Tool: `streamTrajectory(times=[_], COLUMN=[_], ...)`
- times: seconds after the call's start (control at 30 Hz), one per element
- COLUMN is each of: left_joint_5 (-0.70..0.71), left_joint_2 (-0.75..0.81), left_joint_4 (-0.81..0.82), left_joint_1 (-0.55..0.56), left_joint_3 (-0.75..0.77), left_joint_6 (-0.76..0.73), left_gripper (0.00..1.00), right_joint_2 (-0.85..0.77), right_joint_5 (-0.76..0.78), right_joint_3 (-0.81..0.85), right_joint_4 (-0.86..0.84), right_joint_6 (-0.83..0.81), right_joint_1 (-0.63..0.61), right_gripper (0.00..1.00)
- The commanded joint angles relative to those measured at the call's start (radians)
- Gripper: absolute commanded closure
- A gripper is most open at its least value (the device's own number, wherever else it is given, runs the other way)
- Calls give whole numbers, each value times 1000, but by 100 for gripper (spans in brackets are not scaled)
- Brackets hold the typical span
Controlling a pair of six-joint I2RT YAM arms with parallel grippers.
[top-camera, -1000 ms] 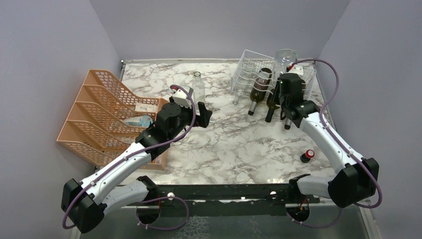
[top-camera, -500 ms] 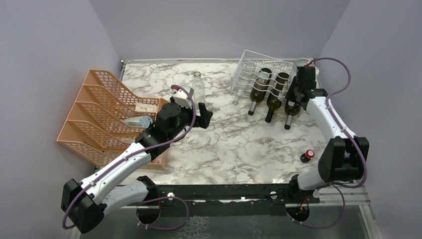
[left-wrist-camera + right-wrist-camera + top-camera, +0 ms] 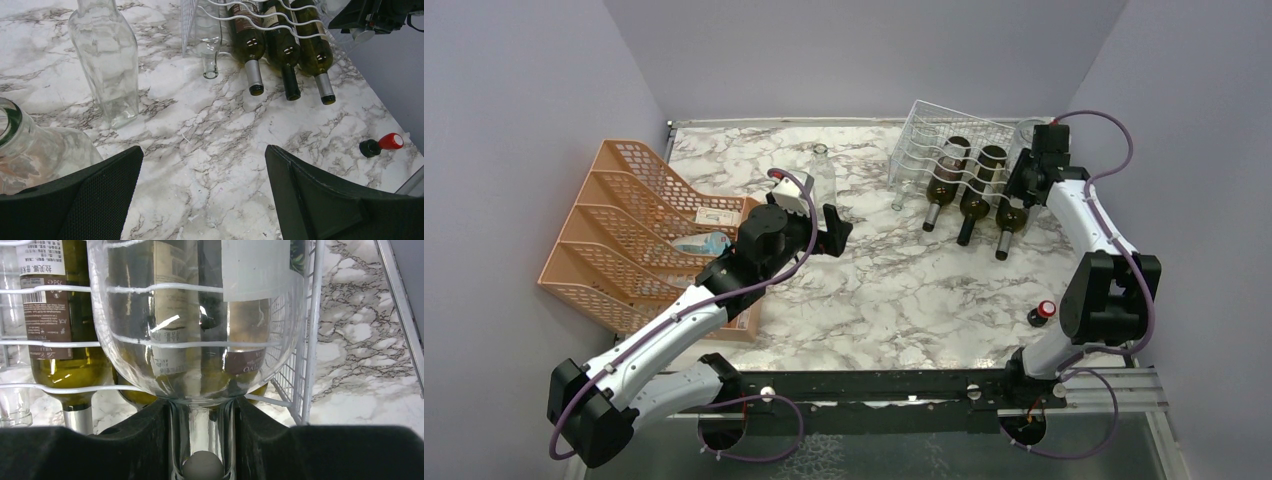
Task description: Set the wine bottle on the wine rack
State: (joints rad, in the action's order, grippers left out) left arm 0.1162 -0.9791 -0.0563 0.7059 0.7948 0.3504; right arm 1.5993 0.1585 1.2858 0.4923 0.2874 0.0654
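Note:
Next, I leave the clear glass bottle on the wine rack's wires with my right gripper, over the dark bottle (image 3: 1028,165) (image 3: 220,307) nearest the rack's side.
The silvery-white wire wine rack (image 3: 921,124) stands at the far right with three dark wine bottles (image 3: 979,180) lying in it, necks toward me. My right gripper (image 3: 1027,162) is shut on the neck of a clear glass wine bottle (image 3: 1030,130) at the rack's right end. In the right wrist view the neck sits between the fingers (image 3: 202,440), and the clear body (image 3: 200,315) lies over the rack's wires (image 3: 312,340) and the dark bottles (image 3: 55,315). My left gripper (image 3: 839,232) is open and empty over the table's middle (image 3: 202,190).
A tall clear bottle (image 3: 823,175) stands near my left gripper, left of the rack (image 3: 107,65). Another glass vessel (image 3: 30,150) sits close by its left finger. An orange mesh organizer (image 3: 634,230) is at the left. A small black, red-capped item (image 3: 1042,313) lies near right.
My right gripper has carried the clear bottle from above the rack's front to its far right end and tipped it toward the wires. The left arm has not moved.

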Motion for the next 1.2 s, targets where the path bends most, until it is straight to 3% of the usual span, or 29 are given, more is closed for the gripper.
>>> streamTrajectory(times=[0.0, 0.23, 0.5, 0.93, 1.07, 1.17], left_joint_5=[-25, -35, -36, -47, -49, -46], left_joint_2=[-1, 0, 1, -5, -7, -2], left_joint_4=[-10, -13, -10, 2, 2, 0], left_joint_1=[-6, -7, -6, -6, -6, -6], left_joint_3=[32, 35, 34, 30, 33, 32], left_joint_6=[-8, -14, -14, -14, -17, -18], left_gripper=[1, 1, 1, 1, 1, 1], right_joint_2=[-2, 37, 4, -91, -65, -38], right_joint_5=[-36, 1, -4, 20, 14, 16], right_joint_3=[87, 108, 86, -7, 16, 41], right_joint_4=[-136, -112, -89, -60, -62, -60], right_joint_6=[-37, -48, -42, -52, -65, -78], right_joint_1=[14, 16, 16, 16, 16, 16], right_gripper=[88, 75, 87, 86, 81, 72])
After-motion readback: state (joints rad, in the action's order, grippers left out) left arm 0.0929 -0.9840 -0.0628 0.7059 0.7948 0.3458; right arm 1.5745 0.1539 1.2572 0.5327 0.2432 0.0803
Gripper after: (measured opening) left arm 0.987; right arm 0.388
